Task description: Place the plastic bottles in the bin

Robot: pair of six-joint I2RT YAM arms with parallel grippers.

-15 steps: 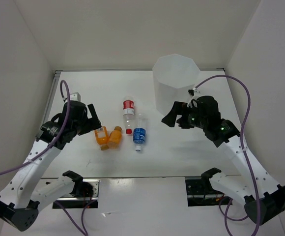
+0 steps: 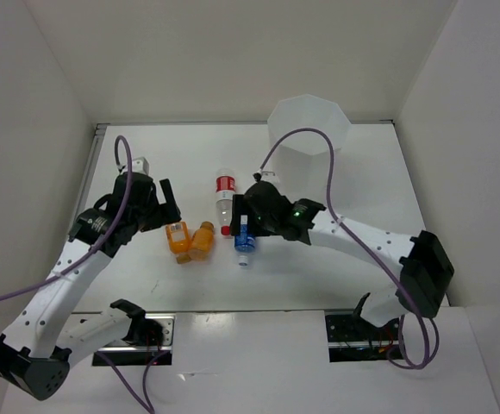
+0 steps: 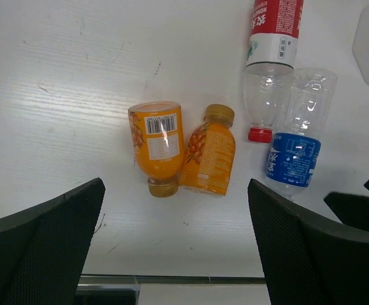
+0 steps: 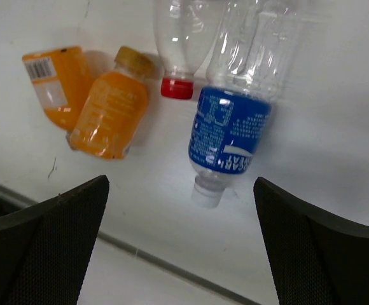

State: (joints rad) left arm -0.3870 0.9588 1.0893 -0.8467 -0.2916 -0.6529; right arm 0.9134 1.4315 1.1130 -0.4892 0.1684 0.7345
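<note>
My right gripper will grip the blue-label bottle next at the label's edge (image 2: 245,236) (image 4: 234,101) farthest from the white cap, beside the bottle's clear body.
Four plastic bottles lie on the white table. Two stubby orange ones (image 2: 190,241) (image 3: 157,143) (image 3: 208,152) rest side by side. A clear one with a red label (image 2: 225,191) (image 3: 270,38) and a clear one with a blue label (image 2: 244,241) (image 4: 230,136) lie to their right. My left gripper (image 2: 168,210) (image 3: 175,213) hovers open just left of the orange pair, holding nothing. Above the blue-label bottle hangs my right gripper (image 2: 244,216) (image 4: 181,213), open, its fingers either side of the bottle's white cap end. The translucent white bin (image 2: 308,138) stands upright at the back right.
White walls enclose the table on the left, back and right. A seam (image 4: 172,270) runs across the table near its front edge. Purple cables loop over both arms. In the left wrist view, part of the right gripper's fingers (image 3: 356,206) shows at the lower right.
My right arm has swung left from beside the bin to above the blue-label bottle. The left gripper has shifted slightly. The bottles have not moved.
</note>
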